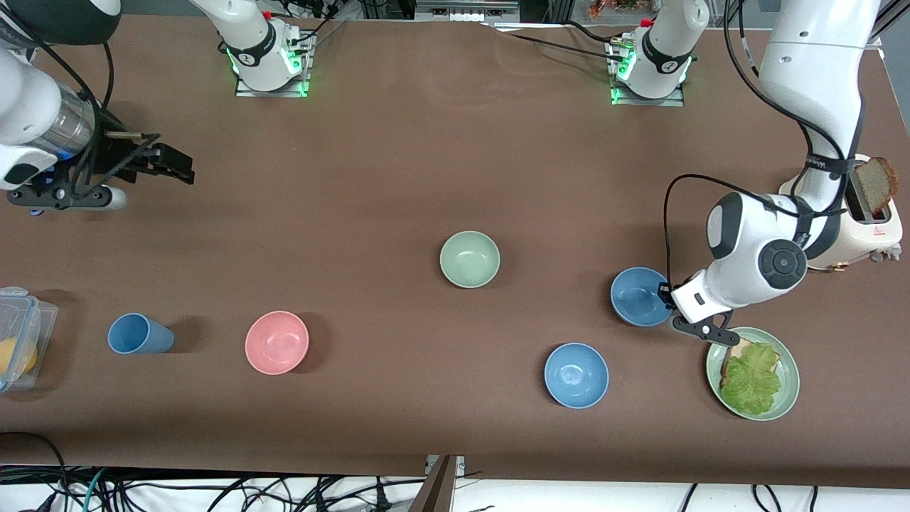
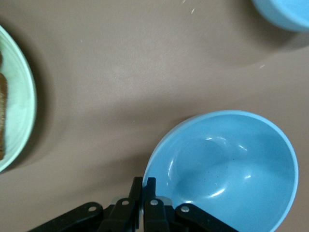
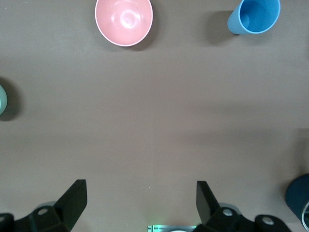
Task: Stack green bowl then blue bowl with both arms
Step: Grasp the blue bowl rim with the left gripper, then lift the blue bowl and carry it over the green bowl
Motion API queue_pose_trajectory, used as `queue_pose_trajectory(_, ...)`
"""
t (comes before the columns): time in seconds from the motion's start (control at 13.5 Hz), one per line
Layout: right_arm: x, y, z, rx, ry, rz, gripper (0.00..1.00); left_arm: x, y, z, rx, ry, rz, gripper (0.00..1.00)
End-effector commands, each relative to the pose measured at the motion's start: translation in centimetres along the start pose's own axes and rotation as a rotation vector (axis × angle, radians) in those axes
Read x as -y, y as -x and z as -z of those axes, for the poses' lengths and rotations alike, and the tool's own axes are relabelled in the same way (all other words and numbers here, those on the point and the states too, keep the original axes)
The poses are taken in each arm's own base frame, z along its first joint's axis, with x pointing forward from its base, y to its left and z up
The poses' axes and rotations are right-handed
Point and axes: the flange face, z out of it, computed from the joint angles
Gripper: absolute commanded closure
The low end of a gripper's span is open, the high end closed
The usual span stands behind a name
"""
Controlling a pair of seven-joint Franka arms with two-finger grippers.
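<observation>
My left gripper needs to let go of the blue bowl inside the empty green bowl (image 1: pixel 473 255) mid-table.
The green bowl (image 1: pixel 469 259) sits upright and empty in the middle of the table; its edge shows in the right wrist view (image 3: pixel 2 99). The blue bowl (image 1: pixel 638 296) lies toward the left arm's end. My left gripper (image 1: pixel 667 297) is shut on its rim, one finger inside and one outside, as the left wrist view shows for the gripper (image 2: pixel 145 181) and the bowl (image 2: pixel 227 169). I cannot tell whether the bowl is off the table. My right gripper (image 1: pixel 168 162) waits open and empty above the table at the right arm's end, also shown in its wrist view (image 3: pixel 140 187).
A brighter blue bowl (image 1: pixel 576 375) and a green plate (image 1: pixel 788 398) with bread and lettuce lie nearer the front camera than the blue bowl. A toaster (image 1: pixel 871 224) stands by the left arm. A pink bowl (image 1: pixel 276 342), blue cup (image 1: pixel 138 334) and plastic box (image 1: pixel 21 334) lie toward the right arm's end.
</observation>
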Motion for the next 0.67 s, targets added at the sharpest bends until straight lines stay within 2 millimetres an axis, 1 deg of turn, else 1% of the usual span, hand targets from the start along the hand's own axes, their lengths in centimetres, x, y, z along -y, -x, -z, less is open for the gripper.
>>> queue_pose_trajectory(0.0, 0.0, -0.3, 1.4, 0.003, 0.004, 0.018, 0.00, -4.6, -0.5, 4.4, 0.007, 0.094, 0.038, 1.00)
queue_pose_trajectory(0.07, -0.1, -0.3, 1.4, 0.004, 0.005, 0.023, 0.00, -7.0, -1.3, 5.7, 0.007, 0.114, 0.044, 1.00)
queue_pose_trajectory(0.15, -0.2, -0.3, 1.2, 0.007, 0.005, 0.049, 0.00, -10.6, -2.1, 7.1, 0.003, 0.128, 0.034, 1.00)
queue_pose_trajectory(0.3, -0.8, -0.4, 1.3, 0.003, 0.017, 0.061, 0.00, -16.3, -2.9, 8.8, -0.012, 0.133, 0.096, 1.00)
queue_pose_trajectory(0.37, -0.9, -0.5, 1.3, -0.001, 0.026, 0.062, 0.00, -19.6, -3.2, 9.6, -0.025, 0.132, 0.095, 1.00)
queue_pose_trajectory(0.44, -1.0, -0.6, 1.4, -0.006, 0.028, 0.059, 0.00, -23.6, -3.3, 10.0, -0.032, 0.137, 0.080, 1.00)
queue_pose_trajectory(0.52, -1.1, -0.6, 1.3, -0.006, 0.029, 0.058, 0.00, -26.5, -3.3, 9.8, -0.027, 0.141, 0.109, 1.00)
queue_pose_trajectory(0.59, -1.2, -0.7, 1.3, -0.007, 0.034, 0.058, 0.00, -29.8, -2.9, 8.7, -0.009, 0.136, 0.129, 1.00)
